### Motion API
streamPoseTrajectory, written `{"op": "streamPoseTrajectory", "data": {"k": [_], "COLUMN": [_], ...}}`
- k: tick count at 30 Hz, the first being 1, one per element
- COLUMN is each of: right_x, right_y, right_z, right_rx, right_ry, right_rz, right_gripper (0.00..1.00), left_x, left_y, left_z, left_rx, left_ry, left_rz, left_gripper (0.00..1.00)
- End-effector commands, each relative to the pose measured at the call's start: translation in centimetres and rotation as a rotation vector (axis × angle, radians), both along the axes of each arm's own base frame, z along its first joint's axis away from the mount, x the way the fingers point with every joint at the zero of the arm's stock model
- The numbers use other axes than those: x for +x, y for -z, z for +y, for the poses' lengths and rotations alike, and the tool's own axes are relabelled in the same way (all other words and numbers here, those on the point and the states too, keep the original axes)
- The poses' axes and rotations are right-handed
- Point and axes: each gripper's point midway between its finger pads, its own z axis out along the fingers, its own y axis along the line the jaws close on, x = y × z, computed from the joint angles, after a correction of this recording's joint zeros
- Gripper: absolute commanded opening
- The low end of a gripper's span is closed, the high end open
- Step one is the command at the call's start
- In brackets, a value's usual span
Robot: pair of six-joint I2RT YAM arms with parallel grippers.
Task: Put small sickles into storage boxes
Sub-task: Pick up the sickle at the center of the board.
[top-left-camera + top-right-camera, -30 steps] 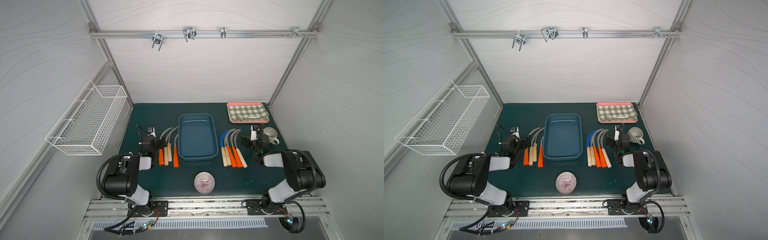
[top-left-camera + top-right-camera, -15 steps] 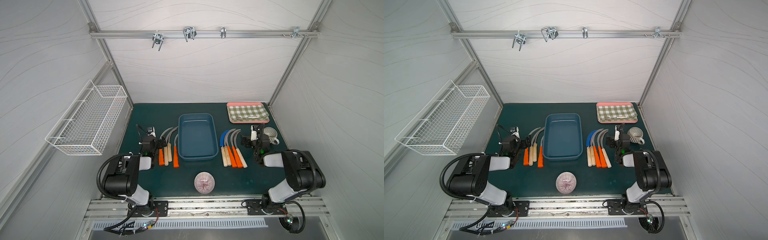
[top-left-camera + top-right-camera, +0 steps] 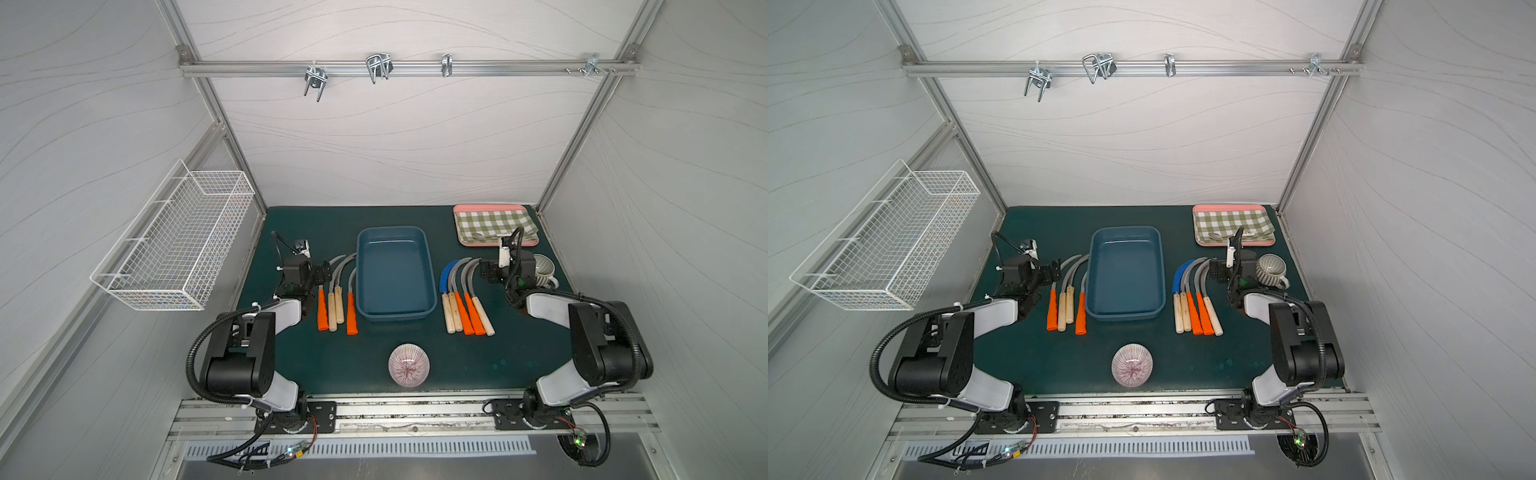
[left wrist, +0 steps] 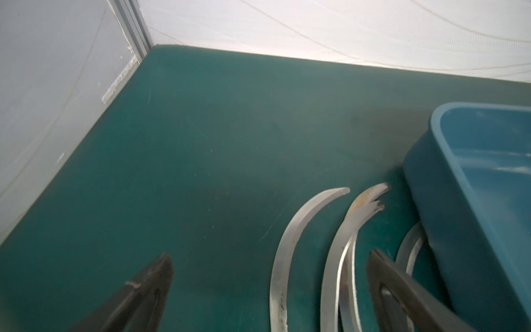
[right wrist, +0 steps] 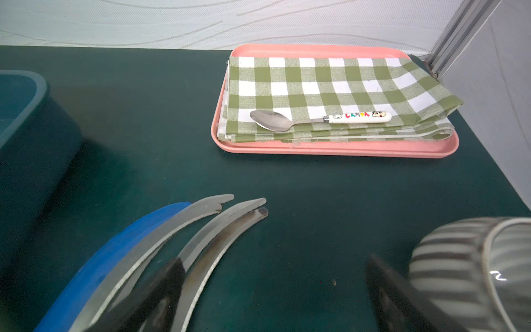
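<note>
I will close my right gripper on the middle of the pale wood handle (image 3: 484, 316) of the small sickle closest to the striped mug.
The dark blue storage box (image 3: 395, 274) (image 3: 1125, 274) stands empty mid-table. Several small sickles (image 3: 332, 305) lie in a row left of it, handles orange or pale wood, with several more (image 3: 467, 309) to its right, one with a blue blade (image 3: 445, 274). My left gripper (image 3: 323, 269) (image 4: 270, 255) is open, low over the left row's grey blades (image 4: 290, 238), with the box wall (image 4: 448, 201) beside it. My right gripper (image 3: 487, 272) (image 5: 274, 260) is open at the right row's blade tips (image 5: 218, 227), holding nothing.
A pink tray (image 3: 494, 207) with a checked cloth and a spoon (image 5: 287, 120) sits at the back right. A striped mug (image 3: 545, 270) stands right beside my right gripper. A pink-striped bowl stands open side up near the front edge. A white wire basket (image 3: 174, 245) hangs on the left wall.
</note>
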Motion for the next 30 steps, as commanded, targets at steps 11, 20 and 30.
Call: {"op": "streamPoseTrajectory", "data": {"k": [11, 20, 30], "right_x": [-1.6, -4.9, -9.8], "right_y": [-0.7, -1.7, -4.1], "right_z": [0.8, 3.5, 6.2], "right_rx": [-0.015, 0.094, 0.124], "right_ry": [0.137, 0.104, -0.004], "right_rz": [0.330, 0.468, 0.571], "right_gripper": [0.99, 0.99, 0.99], "left_x": [0.1, -3.0, -9.4], "left_y": [-4.4, -7.4, -7.4], "left_z": [-3.4, -9.6, -15.7], "left_rx": [-0.042, -0.062, -0.042], "left_ry": [0.027, 0.110, 0.240], "left_rz": [0.106, 0.154, 0.304], "left_gripper": [0.99, 0.99, 0.99]}}
